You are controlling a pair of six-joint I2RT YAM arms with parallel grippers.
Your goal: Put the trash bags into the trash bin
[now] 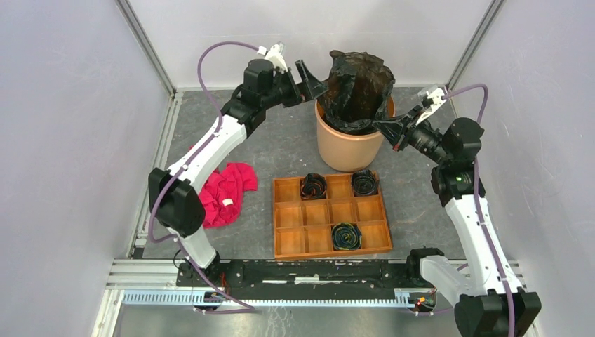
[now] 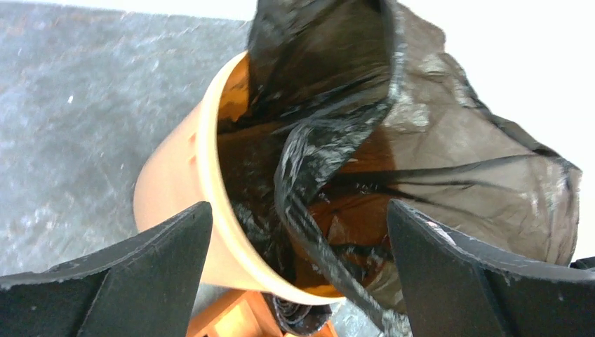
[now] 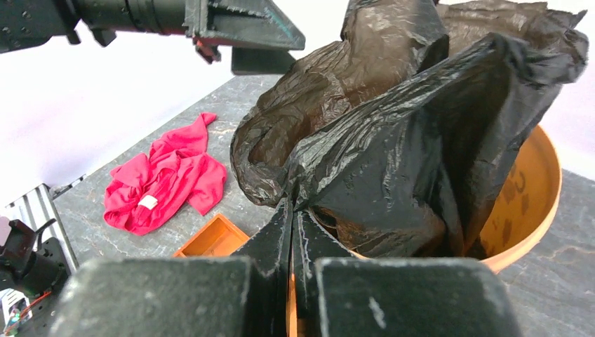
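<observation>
The bunched trash bag's front fold is pinched in my right gripper, so my left gripper will hold one side while my right gripper takes the opposite edge (image 1: 391, 86).
The pale orange trash bin (image 1: 344, 149) stands at the back middle of the table. The glossy black trash bag (image 1: 359, 86) bulges up out of its mouth, part inside and part billowing above the rim. My right gripper (image 1: 384, 129) is at the bin's right rim, shut on a fold of the bag (image 3: 393, 140), with its tips (image 3: 295, 205) pinching the film. My left gripper (image 1: 313, 82) hovers open at the bin's upper left. In the left wrist view its jaws (image 2: 298, 210) straddle the near rim (image 2: 210, 175) and a hanging strand of bag (image 2: 309, 161) without touching either.
A compartmented wooden tray (image 1: 306, 217) lies in front of the bin, with three rolled black bundles (image 1: 313, 186) in its cells. A red cloth (image 1: 224, 193) lies crumpled to the tray's left. White enclosure walls stand close on both sides and behind.
</observation>
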